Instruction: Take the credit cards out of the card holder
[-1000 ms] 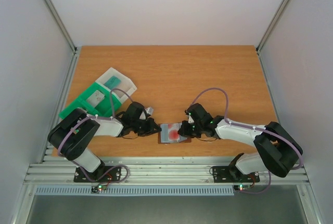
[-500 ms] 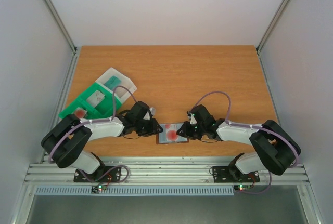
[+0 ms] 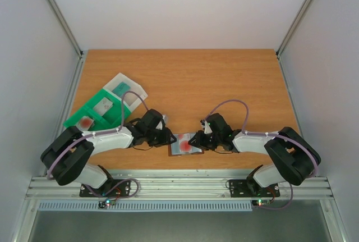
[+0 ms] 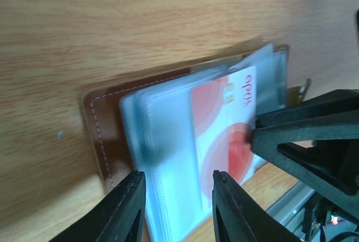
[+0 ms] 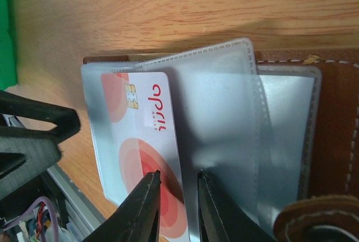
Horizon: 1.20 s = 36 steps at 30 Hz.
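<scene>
The card is still partly in the sleeve, so my right gripper will close, pinch its free long edge (image 5: 177, 141) and pull it out to my left gripper.
The card holder (image 3: 187, 144) lies open near the table's front edge, brown leather (image 4: 101, 132) with clear grey-blue sleeves (image 5: 224, 124). A white card with red round marks (image 5: 148, 141) sits in the top sleeve and also shows in the left wrist view (image 4: 224, 124). My left gripper (image 4: 176, 208) is open, its fingers straddling the sleeves' edge at the holder's left side (image 3: 167, 137). My right gripper (image 5: 178, 205) is narrowly open, its fingertips down on the sleeve at the card's long edge (image 3: 196, 141). I cannot see a pale teal card in the holder.
A green compartmented tray (image 3: 92, 113) lies at the left with a small red item (image 3: 85, 122) in it. A clear box (image 3: 128, 91) with a teal item (image 3: 120, 86) lies behind it. The table's front edge and a metal rail (image 3: 179, 183) run just below the holder.
My right gripper has slid left and down onto the card holder. My left arm's elbow has swung lower while its gripper stays at the holder's left edge.
</scene>
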Available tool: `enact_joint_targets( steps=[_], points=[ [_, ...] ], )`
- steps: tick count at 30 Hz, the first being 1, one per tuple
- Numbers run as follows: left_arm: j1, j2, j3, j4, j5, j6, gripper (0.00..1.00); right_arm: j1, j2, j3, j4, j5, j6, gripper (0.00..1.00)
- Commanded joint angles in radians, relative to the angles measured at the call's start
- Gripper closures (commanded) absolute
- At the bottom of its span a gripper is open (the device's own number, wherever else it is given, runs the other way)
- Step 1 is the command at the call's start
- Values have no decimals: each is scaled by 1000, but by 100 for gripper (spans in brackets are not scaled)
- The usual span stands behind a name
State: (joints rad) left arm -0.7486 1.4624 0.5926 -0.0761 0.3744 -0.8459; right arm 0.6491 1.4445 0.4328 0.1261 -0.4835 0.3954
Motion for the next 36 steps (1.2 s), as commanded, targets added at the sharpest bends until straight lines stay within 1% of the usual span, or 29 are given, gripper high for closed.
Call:
enact_joint_targets(
  steps=[1,5,11,15,20,24,31,36],
  points=[
    [-9,-68,15,1,-37,5,66,-8,25,-27,-8,15,7,78],
    [-10,-55,7,61,-1,-9,67,-14,33,-29,1,4,6,79],
    [-11,26,-3,153,42,-15,81,-17,28,-29,3,-6,-3,82],
    [-9,73,-20,197,49,-25,85,-17,31,-29,17,-20,-3,84],
    [-10,126,-36,238,55,-28,87,-17,45,-32,56,-48,3,85],
    [-10,138,-47,248,47,-30,87,-20,47,-32,65,-51,-2,87],
    [-10,133,-50,223,27,-23,88,-26,30,-47,86,-67,-6,98],
    [-9,128,-53,222,20,-24,87,-51,12,-65,96,-86,-6,99]
  ],
)
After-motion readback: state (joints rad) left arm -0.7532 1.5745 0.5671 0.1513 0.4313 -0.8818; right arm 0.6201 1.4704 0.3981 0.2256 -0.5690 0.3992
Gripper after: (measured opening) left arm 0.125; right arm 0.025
